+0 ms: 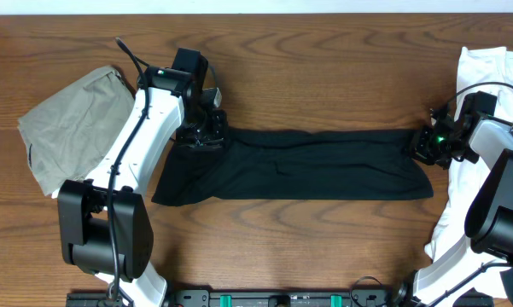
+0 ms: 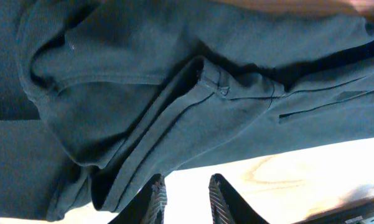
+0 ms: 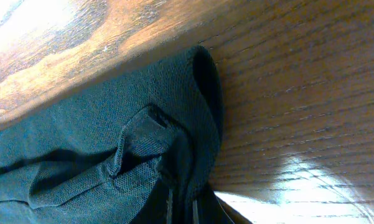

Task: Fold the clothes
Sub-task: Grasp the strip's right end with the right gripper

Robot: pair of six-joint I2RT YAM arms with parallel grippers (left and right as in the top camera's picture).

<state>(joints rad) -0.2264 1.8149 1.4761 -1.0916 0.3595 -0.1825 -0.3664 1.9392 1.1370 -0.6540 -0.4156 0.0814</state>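
Note:
The right gripper needs to release the black garment's end on top of its own stretched piece of cloth [image 1: 336, 136], near that piece's far edge. The garment now lies stretched across the table's middle.
A black garment [image 1: 307, 162] lies stretched in a long band across the middle of the wooden table. My left gripper [image 1: 206, 135] sits over its bunched left end. In the left wrist view the left gripper [image 2: 187, 193] has its jaws a little apart, with bare bright table between them, and the dark folds [image 2: 174, 81] lie beside and beyond the left finger. My right gripper [image 1: 420, 145] is at the garment's right end. In the right wrist view this gripper [image 3: 182, 202] is shut, pinching a fold of the black mesh fabric [image 3: 81, 143].
An olive-grey garment [image 1: 77, 119] lies folded flat at the far left, beside the left arm. A white garment [image 1: 482, 68] lies at the far right, partly under the right arm. The arm bases stand along the front edge.

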